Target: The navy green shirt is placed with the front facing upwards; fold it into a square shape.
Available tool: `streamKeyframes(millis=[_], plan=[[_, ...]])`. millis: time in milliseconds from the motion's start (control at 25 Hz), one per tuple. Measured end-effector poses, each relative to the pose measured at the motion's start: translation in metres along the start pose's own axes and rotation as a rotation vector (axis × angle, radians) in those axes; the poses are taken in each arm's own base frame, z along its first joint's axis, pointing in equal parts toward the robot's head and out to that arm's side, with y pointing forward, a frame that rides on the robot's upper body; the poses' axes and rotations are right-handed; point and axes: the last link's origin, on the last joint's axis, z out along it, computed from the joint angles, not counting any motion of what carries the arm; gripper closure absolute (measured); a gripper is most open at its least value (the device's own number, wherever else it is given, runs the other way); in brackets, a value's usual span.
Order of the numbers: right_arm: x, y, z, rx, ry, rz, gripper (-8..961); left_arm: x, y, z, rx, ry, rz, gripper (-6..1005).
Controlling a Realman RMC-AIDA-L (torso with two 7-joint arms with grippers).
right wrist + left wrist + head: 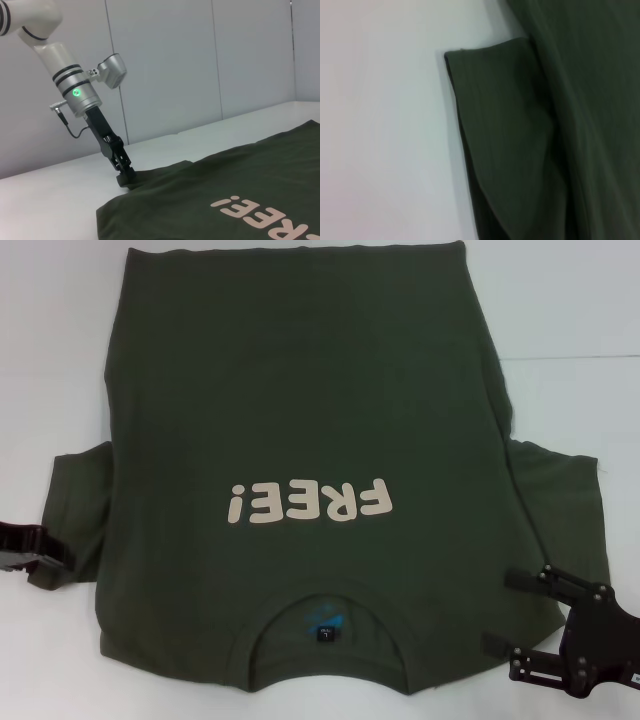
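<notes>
Next, I take the sleeve's hem (49, 508) and fold the sleeve inward over the shirt, because the sleeve still sticks out past the shirt's side with my left gripper at its corner.
The navy green shirt (300, 410) lies flat on the white table (560, 320), front up, with the cream "FREE!" lettering (308, 503) and the collar (325, 625) toward me. My left gripper (48, 558) is at the outer edge of the left sleeve (75, 510). In the right wrist view the left gripper (125, 179) has its fingers closed together on that sleeve's corner. The left wrist view shows the sleeve (505, 130), the shirt body beside it and the white table. My right gripper (512, 612) is open, its two fingers spread over the shirt's edge below the right sleeve (560, 500).
Bare white tabletop (60, 360) surrounds the shirt on both sides. A long crease runs down the shirt's right side (500, 410). A white wall (200, 60) stands behind the table.
</notes>
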Motion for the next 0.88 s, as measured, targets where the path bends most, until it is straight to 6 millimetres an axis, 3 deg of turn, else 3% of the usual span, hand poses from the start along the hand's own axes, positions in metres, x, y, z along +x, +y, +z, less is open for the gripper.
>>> streamKeyframes(millis=[760,880], plan=[[-0.0001,-0.0002,-0.0001,0.0,0.0,-0.001,70,0.0035,0.0054,0.0052,-0.001,0.007,0.002,617],[-0.0004,-0.0006,-0.0002,0.0,0.001,-0.002,69,0.003,0.0064,0.0062,-0.008,0.007,-0.001,659]])
